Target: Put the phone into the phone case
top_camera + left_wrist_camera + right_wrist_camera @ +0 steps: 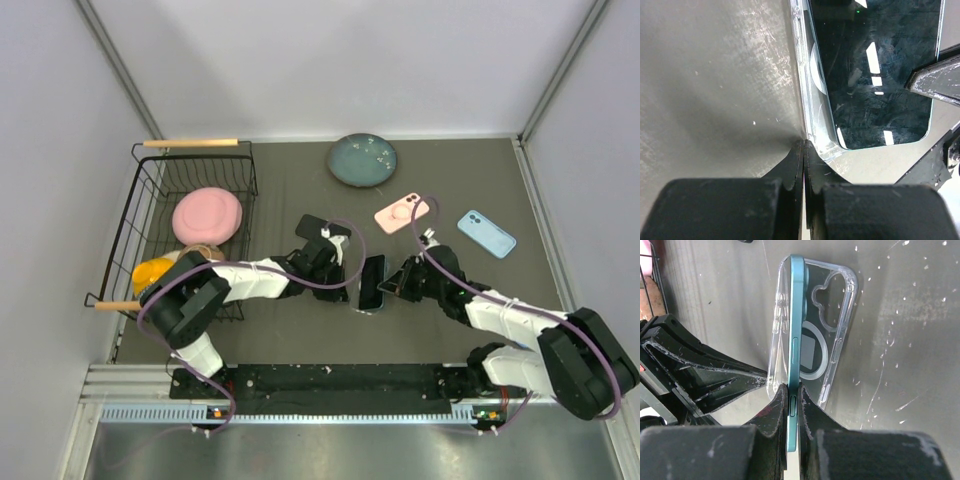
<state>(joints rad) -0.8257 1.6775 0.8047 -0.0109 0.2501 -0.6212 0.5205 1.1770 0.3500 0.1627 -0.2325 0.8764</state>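
Observation:
Next, my right gripper opens and lays the phone flat, as it holds only the phone, tilted over the clear case, and then pinches phone and case together (838,348).
A teal-edged phone (372,282) with a dark screen (880,75) leans at a low tilt with one long edge in a clear phone case (840,330) lying on the grey table. My right gripper (793,390) is shut on the phone's (796,315) raised right long edge, and in the top view the right gripper (393,285) sits just right of it. My left gripper (804,144) is shut, its tips pinching the case's (812,100) rim at the near corner. In the top view the left gripper (350,281) sits just left of the phone.
A dark plate (362,160) sits at the back. A pink phone (403,212), a blue phone (487,233) and a black phone (322,226) lie nearby. On the left a wire basket (150,205) holds a pink plate (208,214) and a yellow object (152,272).

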